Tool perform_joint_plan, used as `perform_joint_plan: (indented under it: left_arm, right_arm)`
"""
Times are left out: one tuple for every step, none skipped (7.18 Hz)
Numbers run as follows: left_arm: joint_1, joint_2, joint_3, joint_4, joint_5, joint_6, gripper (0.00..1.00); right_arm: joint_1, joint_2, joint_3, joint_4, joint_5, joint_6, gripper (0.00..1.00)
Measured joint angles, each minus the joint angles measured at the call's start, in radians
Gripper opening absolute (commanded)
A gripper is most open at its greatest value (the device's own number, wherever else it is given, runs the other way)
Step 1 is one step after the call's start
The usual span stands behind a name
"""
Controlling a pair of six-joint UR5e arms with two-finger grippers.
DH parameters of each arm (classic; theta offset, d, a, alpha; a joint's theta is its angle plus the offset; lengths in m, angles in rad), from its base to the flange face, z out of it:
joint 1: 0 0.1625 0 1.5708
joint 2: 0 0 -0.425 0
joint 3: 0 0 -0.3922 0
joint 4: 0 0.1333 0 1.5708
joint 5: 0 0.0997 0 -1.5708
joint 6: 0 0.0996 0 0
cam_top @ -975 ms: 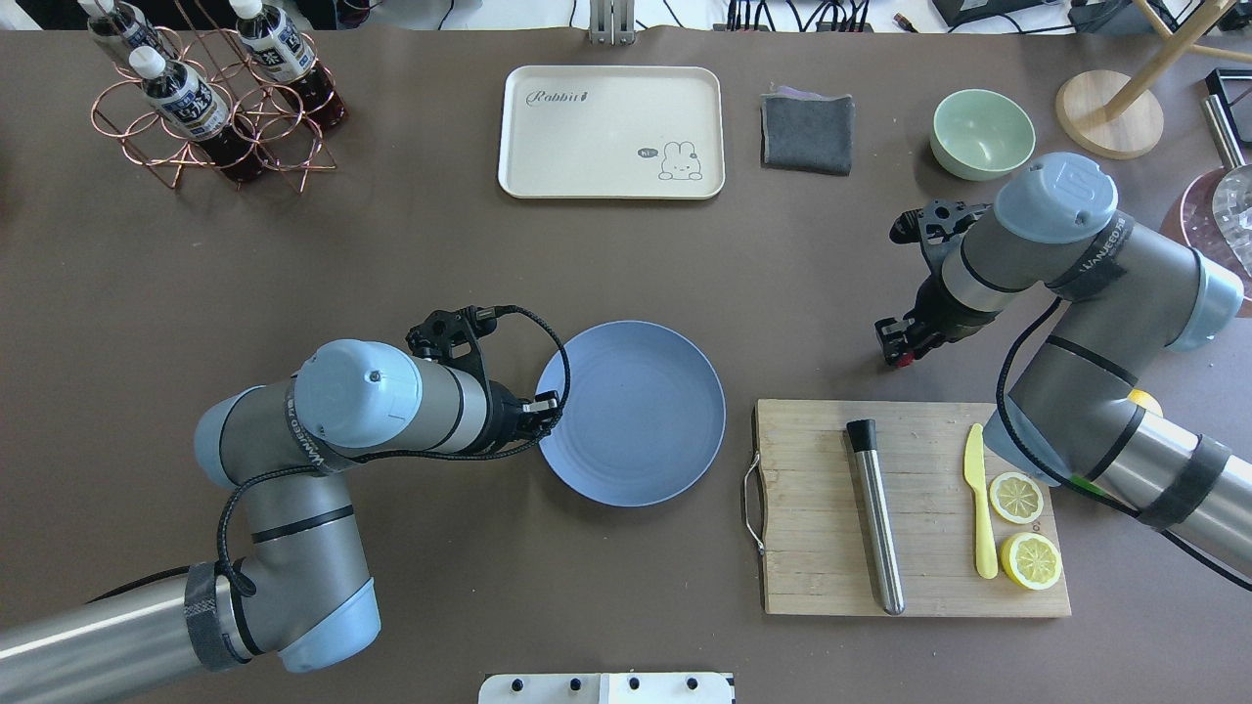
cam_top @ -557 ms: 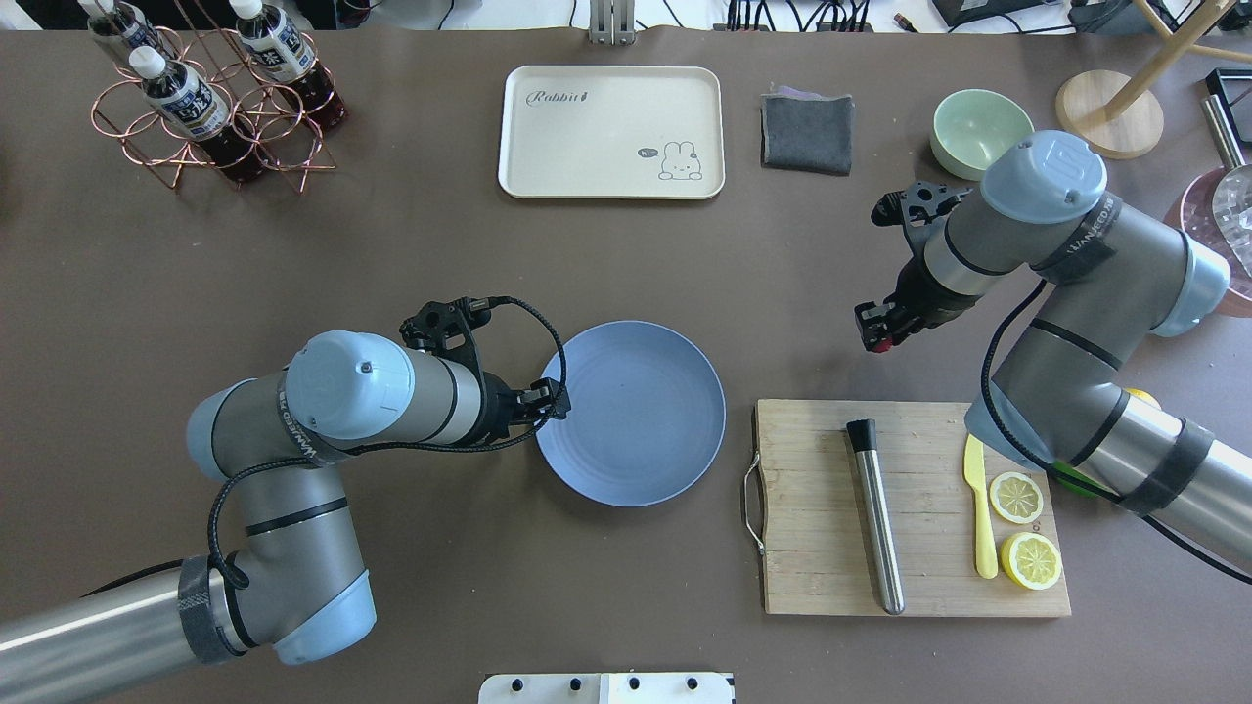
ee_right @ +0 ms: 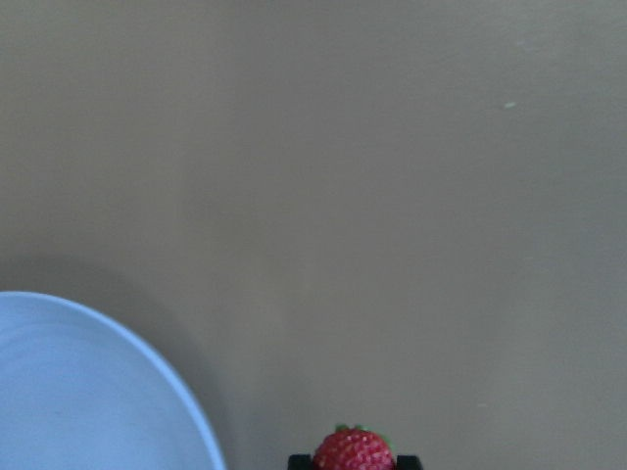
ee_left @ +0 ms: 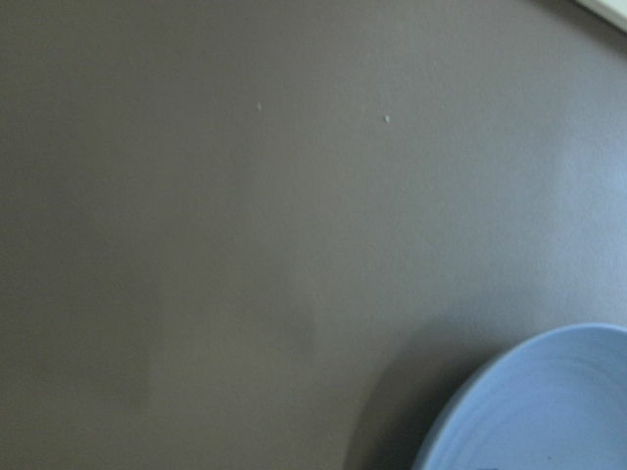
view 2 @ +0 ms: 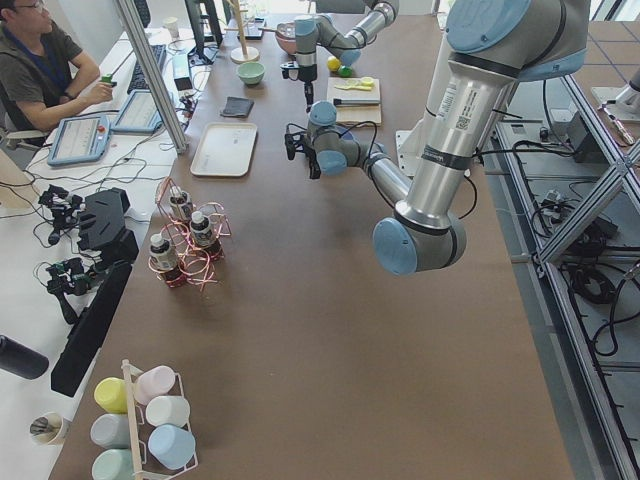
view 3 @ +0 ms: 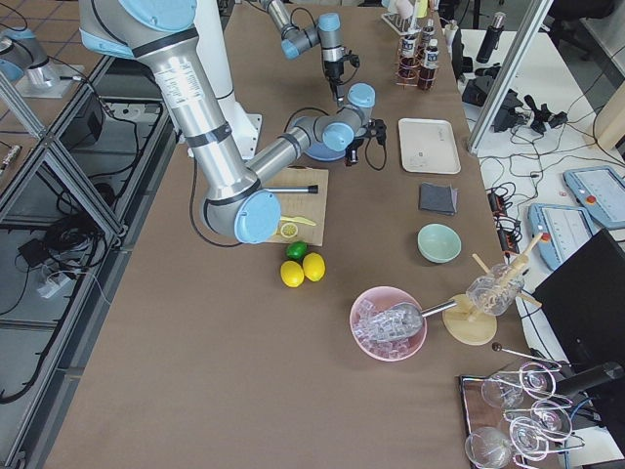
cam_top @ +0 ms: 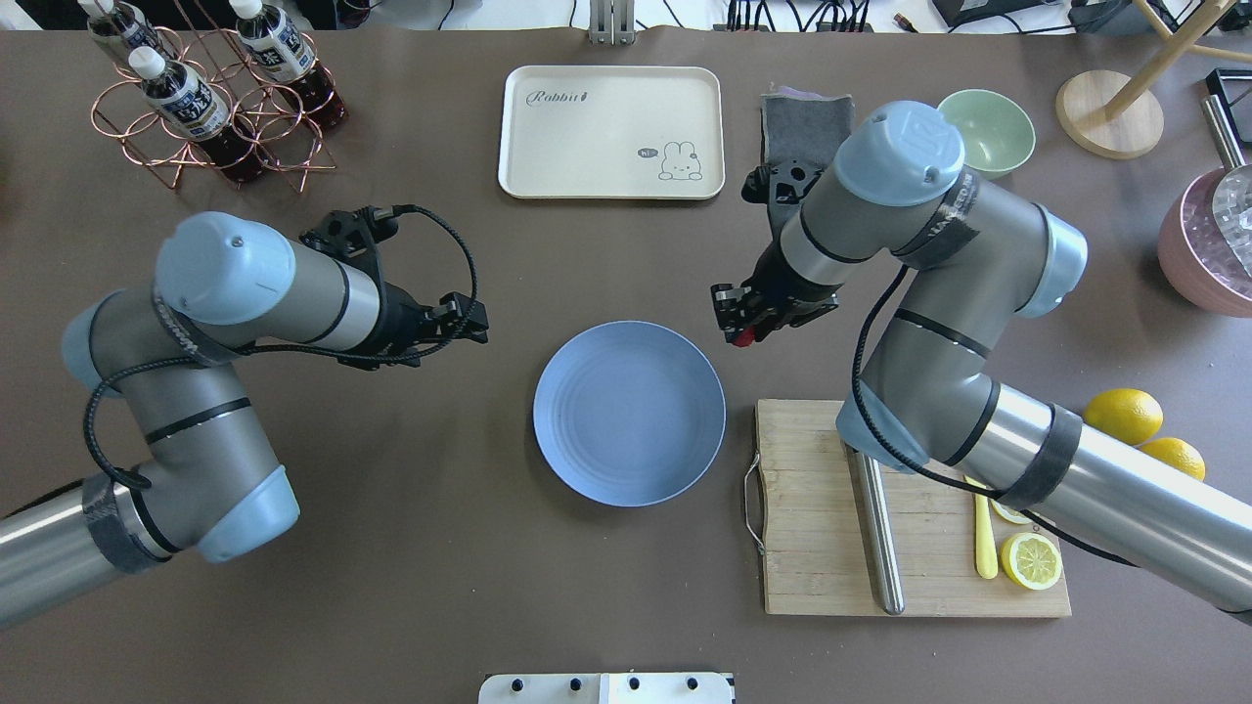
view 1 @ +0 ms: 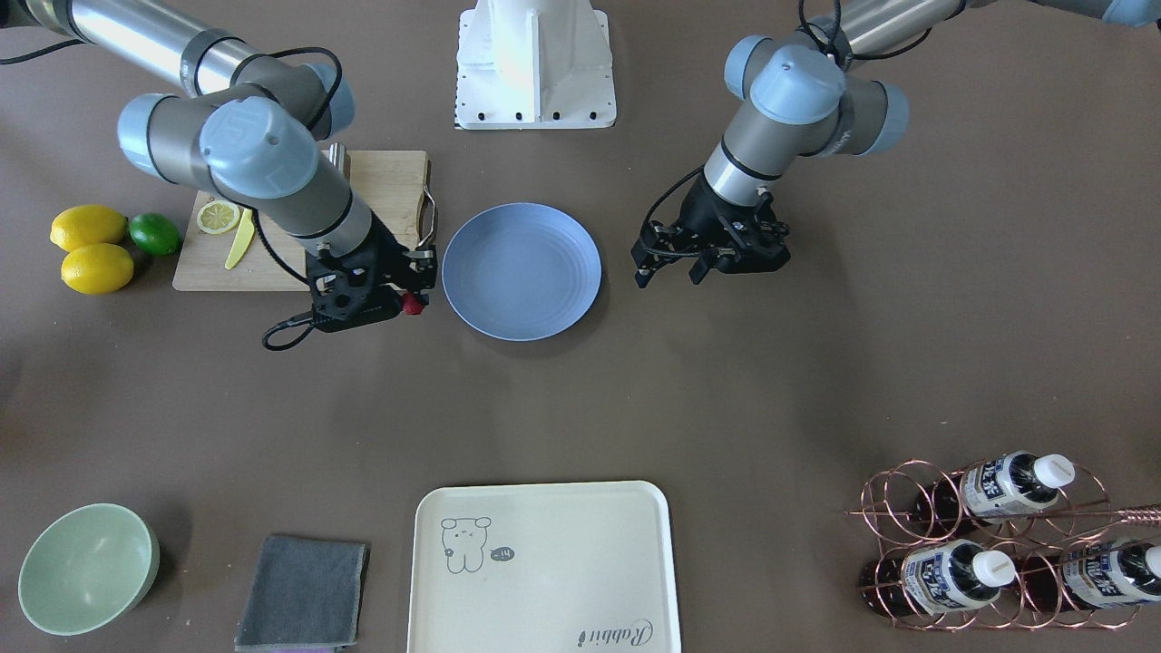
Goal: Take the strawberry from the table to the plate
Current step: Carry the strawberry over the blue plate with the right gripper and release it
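Observation:
The strawberry will come to rest in the middle of the pale blue plate (view 1: 522,272), where I need to let go of it with my right gripper.
A small red strawberry (cam_top: 743,338) (view 1: 414,306) (ee_right: 354,451) is pinched in my right gripper (cam_top: 739,330) (view 1: 413,297), which is shut on it. It hangs over the brown table (cam_top: 489,548) just outside the far right rim of the pale blue plate (cam_top: 629,413) (view 1: 521,270). The right wrist view shows the plate's edge (ee_right: 88,392) at lower left. Nothing lies on the plate. My left gripper (cam_top: 476,321) (view 1: 668,270) hovers open and holds nothing, to the left of the plate and apart from it. The plate's rim (ee_left: 549,411) shows in the left wrist view's lower right corner.
A wooden cutting board (cam_top: 822,508) with a metal rod, yellow knife and lemon slices lies right of the plate. Two lemons (view 1: 91,245) and a lime (view 1: 154,233) sit just to the right of it. At the far edge are a cream tray (cam_top: 611,132), grey cloth, green bowl (cam_top: 993,122) and bottle rack (cam_top: 210,98).
My right gripper has carried the strawberry left, up to the plate's far right rim. My left gripper has drawn back from the plate's left edge, going left and farther away.

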Motion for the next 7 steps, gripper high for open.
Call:
perform_joint_plan:
  left_arm:
    - [-0.066,0.036,-0.001,0.001,-0.060,0.083,0.91]
    - [-0.124,0.068,0.002,0.002,-0.108,0.156,0.91]
    - [-0.166,0.092,0.004,0.002,-0.136,0.202,0.91]
    - [-0.191,0.106,0.006,0.002,-0.149,0.223,0.91]
    - [-0.200,0.111,0.008,0.002,-0.153,0.230,0.91]
    - [-0.202,0.114,0.010,0.002,-0.153,0.232,0.93]
    - [-0.202,0.116,0.013,0.002,-0.153,0.233,0.94]
  right_arm:
    - [-0.060,0.038,-0.010,0.001,-0.056,0.058,0.00]
    - [-0.109,0.071,-0.029,0.004,-0.102,0.102,0.00]
    - [-0.147,0.101,-0.054,0.007,-0.139,0.135,0.00]
    - [-0.178,0.120,-0.076,0.010,-0.170,0.153,0.00]
    - [-0.197,0.128,-0.088,0.011,-0.192,0.159,0.00]
    - [-0.206,0.128,-0.096,0.012,-0.203,0.160,0.00]
    - [-0.209,0.127,-0.100,0.012,-0.207,0.158,0.00]
